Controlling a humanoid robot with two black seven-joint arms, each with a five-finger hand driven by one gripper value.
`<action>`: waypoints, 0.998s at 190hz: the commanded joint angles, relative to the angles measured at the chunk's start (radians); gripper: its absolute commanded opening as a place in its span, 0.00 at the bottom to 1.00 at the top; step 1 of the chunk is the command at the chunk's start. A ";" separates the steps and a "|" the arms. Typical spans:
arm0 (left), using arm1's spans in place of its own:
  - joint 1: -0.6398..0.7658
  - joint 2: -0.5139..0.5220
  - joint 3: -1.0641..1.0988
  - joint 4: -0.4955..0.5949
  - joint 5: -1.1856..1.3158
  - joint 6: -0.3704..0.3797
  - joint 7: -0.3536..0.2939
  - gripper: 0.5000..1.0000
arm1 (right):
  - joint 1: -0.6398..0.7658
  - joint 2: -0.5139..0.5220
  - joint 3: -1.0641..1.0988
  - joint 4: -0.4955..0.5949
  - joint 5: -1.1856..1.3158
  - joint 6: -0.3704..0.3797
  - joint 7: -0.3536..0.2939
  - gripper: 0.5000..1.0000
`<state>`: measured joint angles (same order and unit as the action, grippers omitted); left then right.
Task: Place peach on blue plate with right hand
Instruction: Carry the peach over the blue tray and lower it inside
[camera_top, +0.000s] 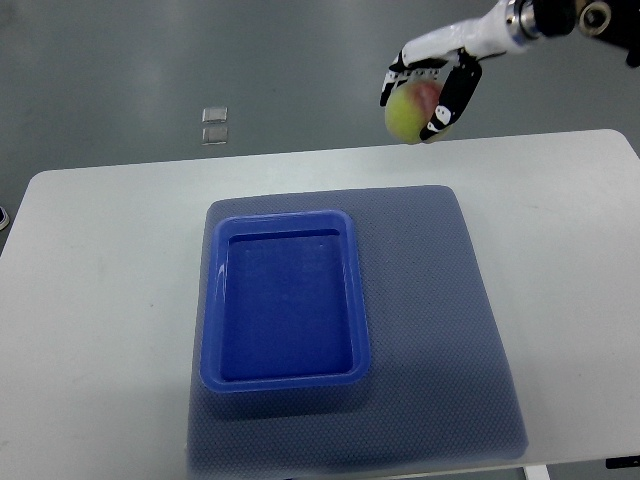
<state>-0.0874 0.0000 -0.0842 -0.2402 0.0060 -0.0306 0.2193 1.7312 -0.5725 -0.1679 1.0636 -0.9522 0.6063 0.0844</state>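
The robot's right gripper should release the peach near the middle of the blue plate (285, 299), inside the plate's raised rim.
A yellow-green peach (408, 113) with a pink blush is held in the air beyond the table's far edge, at the upper right. My right hand (432, 85), white with black finger pads, is shut on it, the arm coming in from the top right corner. The blue plate (285, 302), a deep rectangular tray, lies empty on a grey-blue mat (440, 330) in the middle of the table, well below and left of the peach. The left arm is out of the picture.
The white table (100, 300) spans the picture, with its far edge just under the held peach. Two small clear squares (214, 124) lie on the grey floor beyond the table at upper left.
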 joint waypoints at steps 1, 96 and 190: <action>0.000 0.000 0.001 -0.005 0.003 0.000 0.000 1.00 | 0.062 -0.063 -0.002 0.104 0.024 0.005 -0.005 0.00; 0.000 0.000 0.000 -0.007 0.003 -0.002 0.000 1.00 | -0.033 0.358 -0.010 -0.046 0.145 -0.089 -0.011 0.00; 0.000 0.000 0.000 -0.007 0.003 -0.002 0.002 1.00 | -0.329 0.573 -0.005 -0.341 0.087 -0.105 -0.009 0.00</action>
<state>-0.0881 0.0000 -0.0851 -0.2465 0.0092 -0.0323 0.2206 1.4410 -0.0009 -0.1753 0.7400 -0.8445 0.5042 0.0734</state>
